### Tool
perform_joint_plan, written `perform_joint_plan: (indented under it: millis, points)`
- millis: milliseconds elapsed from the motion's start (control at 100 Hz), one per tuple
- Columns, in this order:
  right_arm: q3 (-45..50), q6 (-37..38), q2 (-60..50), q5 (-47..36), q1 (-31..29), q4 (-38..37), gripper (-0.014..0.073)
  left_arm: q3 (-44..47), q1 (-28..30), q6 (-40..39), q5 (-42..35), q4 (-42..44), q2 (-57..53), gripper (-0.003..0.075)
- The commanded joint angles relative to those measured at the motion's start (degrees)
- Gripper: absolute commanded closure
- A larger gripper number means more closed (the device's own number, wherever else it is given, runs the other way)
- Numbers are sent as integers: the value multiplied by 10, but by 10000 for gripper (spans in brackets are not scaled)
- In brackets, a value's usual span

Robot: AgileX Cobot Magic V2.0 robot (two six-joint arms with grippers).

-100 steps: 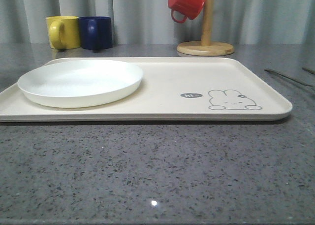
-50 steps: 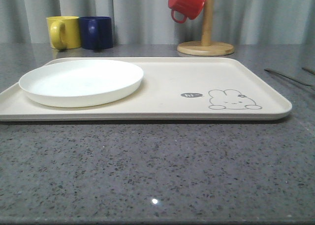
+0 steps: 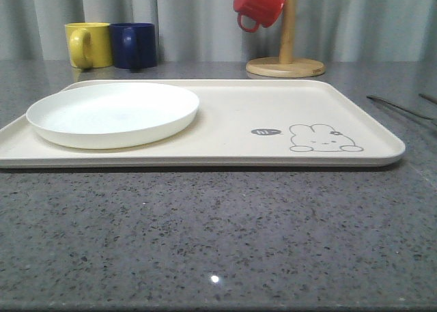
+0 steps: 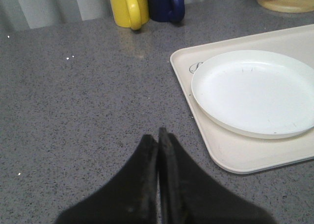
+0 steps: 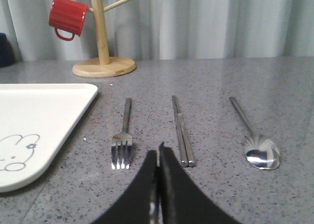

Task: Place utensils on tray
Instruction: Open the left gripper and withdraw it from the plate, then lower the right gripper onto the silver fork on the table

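Note:
The robot's right gripper needs to go next to the silver fork's handle (image 3: 415, 112) (image 5: 125, 124), close to its tines, and take hold there beside the cream tray.
The cream tray (image 3: 232, 114) with the rabbit drawing lies across the middle of the grey table, its corner also seen in the right wrist view (image 5: 44, 116) and in the left wrist view (image 4: 235, 155). Right of the tray, side by side on the table, lie a silver fork (image 5: 123, 136), a table knife (image 5: 180, 131) and a long spoon (image 5: 255, 140); thin handles of utensils (image 3: 403, 108) show at the right edge of the front view. My right gripper (image 5: 158, 153) is shut and empty, between fork and knife. My left gripper (image 4: 158, 136) is shut and empty over bare table left of the tray.
A round white plate (image 3: 113, 114) sits on the tray's left half. A yellow mug (image 3: 87, 44) and a blue mug (image 3: 133, 46) stand at the back left. A wooden mug tree (image 3: 287, 52) holding a red mug (image 3: 258, 5) stands behind the tray.
The white plate has stayed in place on the tray since a second ago. Nothing else has visibly moved.

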Motion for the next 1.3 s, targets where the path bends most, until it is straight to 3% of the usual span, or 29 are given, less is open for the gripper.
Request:
perform_joint_plan:
  millis: [0, 410, 630, 790, 950, 1070, 1220, 1290]
  points:
    - [0, -9, -8, -34, 1, -35, 661, -4, -1, -5, -41, -1, -30, 739]
    - [-5, -9, -8, -31, 1, -41, 661, 6, -1, -5, -39, -1, -61, 739]
    - [-85, -9, 26, 79, 2, -35, 661, 6, -1, -5, -39, -1, -61, 739]
    - [-167, -9, 113, 184, 2, -28, 661, 6, -1, -5, -39, -1, -61, 739]
    - [-233, -9, 220, 215, 2, -27, 655, 6, -1, -5, -39, -1, -61, 739]
    - [-283, -9, 304, 234, 2, -9, 538, 6, -1, -5, -39, -1, -61, 739]
    - [-357, -10, 413, 255, 2, -4, 259, 6, -1, -5, -39, -1, -61, 739]
    - [-395, -11, 461, 272, 2, -4, 217, 6, -1, -5, -39, -1, -61, 739]
